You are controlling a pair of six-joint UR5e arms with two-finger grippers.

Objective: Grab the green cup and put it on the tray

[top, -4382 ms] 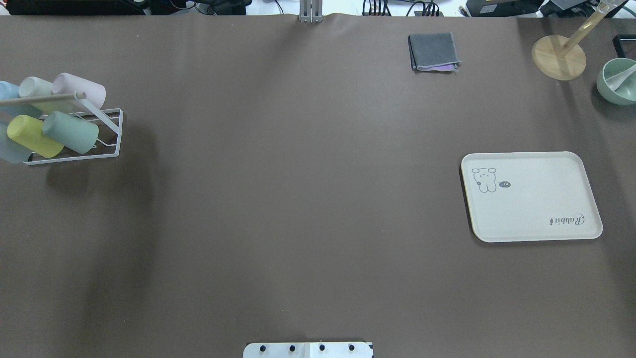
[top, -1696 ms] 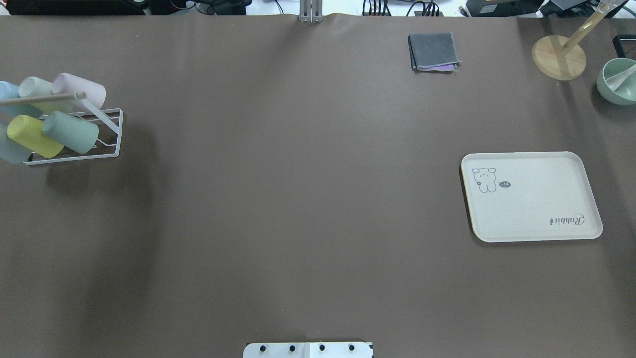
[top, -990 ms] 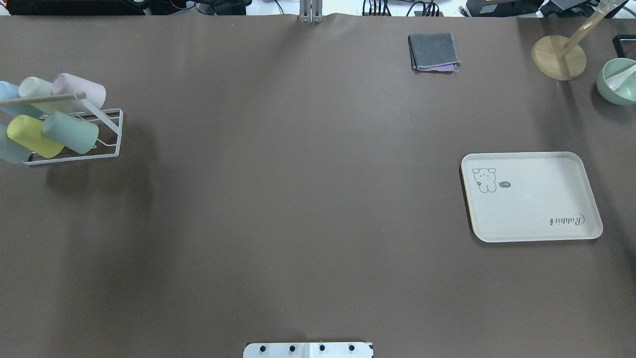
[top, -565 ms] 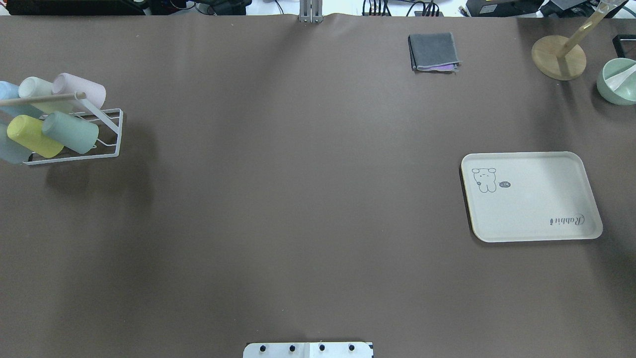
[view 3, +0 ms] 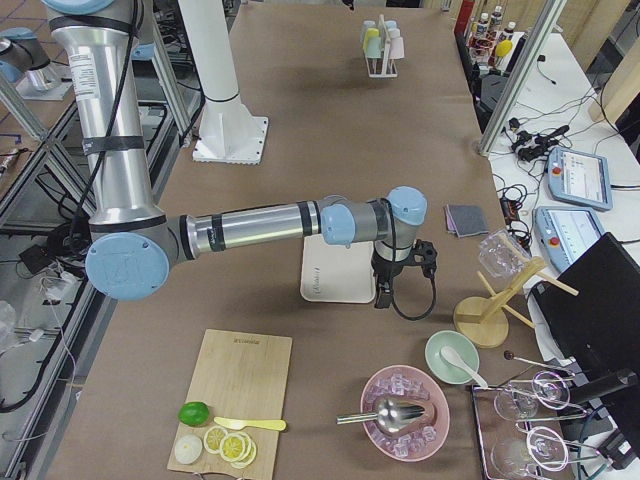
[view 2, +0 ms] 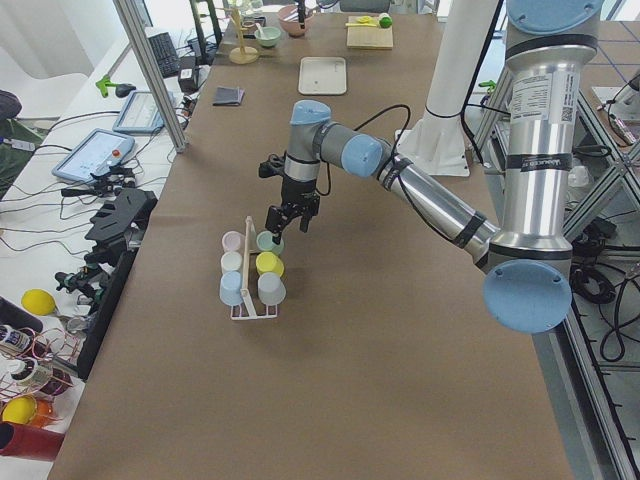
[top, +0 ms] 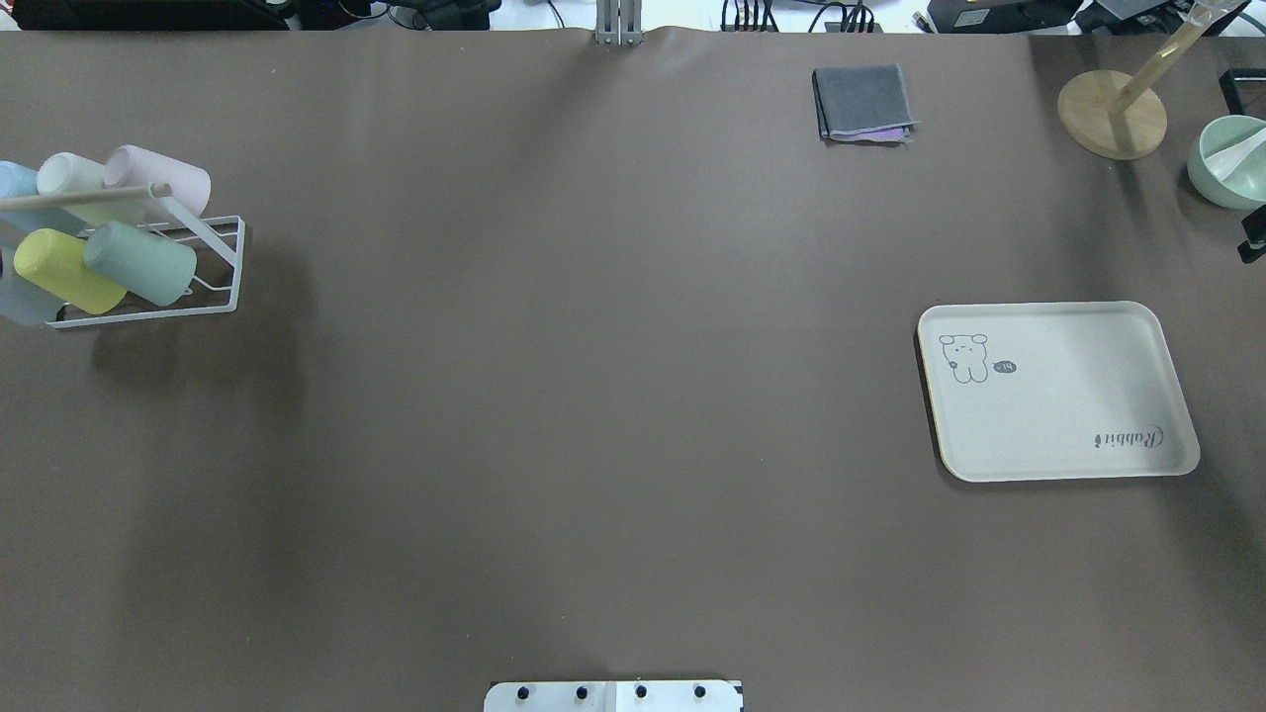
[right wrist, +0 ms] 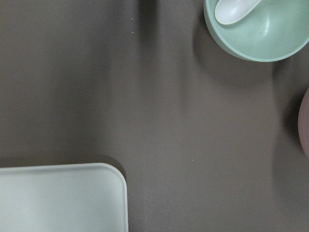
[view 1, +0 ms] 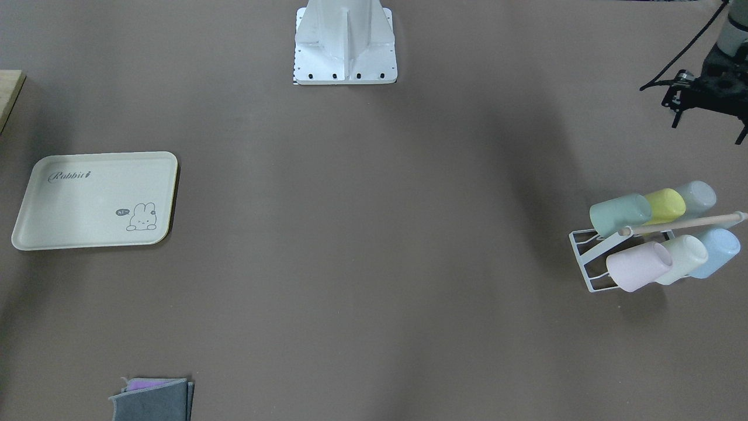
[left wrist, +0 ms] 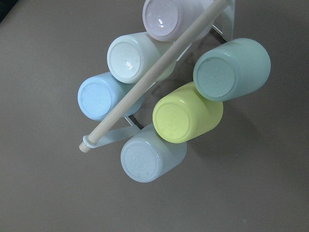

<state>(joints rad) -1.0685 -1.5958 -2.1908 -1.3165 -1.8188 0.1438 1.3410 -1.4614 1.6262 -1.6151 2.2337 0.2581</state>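
Note:
My right gripper is to close on the middle of the short edge [view 1: 25,197] of the cream tray, on the side that is farthest from the white wire rack.
The green cup [top: 138,262] sits upside down and tilted on a white wire rack [top: 224,259] at the table's left. It also shows in the front view [view 1: 619,213] and, bottom-on, in the left wrist view [left wrist: 231,70]. My left gripper [view 1: 708,133] hangs above and beside the rack, apart from the cups, and its fingers look spread open and empty. The cream tray [top: 1058,391] lies bare at the right, with one corner in the right wrist view [right wrist: 63,198]. My right gripper [top: 1252,237] shows as a black sliver at the right edge, beyond the tray. It is open.
The rack also holds yellow [top: 64,269], pink [top: 163,178], cream [top: 69,176] and pale blue cups under a wooden rod [top: 84,196]. A folded grey cloth [top: 862,102], a wooden stand [top: 1113,114] and a green bowl with a spoon [top: 1231,163] sit along the far edge.
A black part of my right gripper has come into the overhead view at the right edge. The shadows on the table have shifted. The cups and the tray have not moved.

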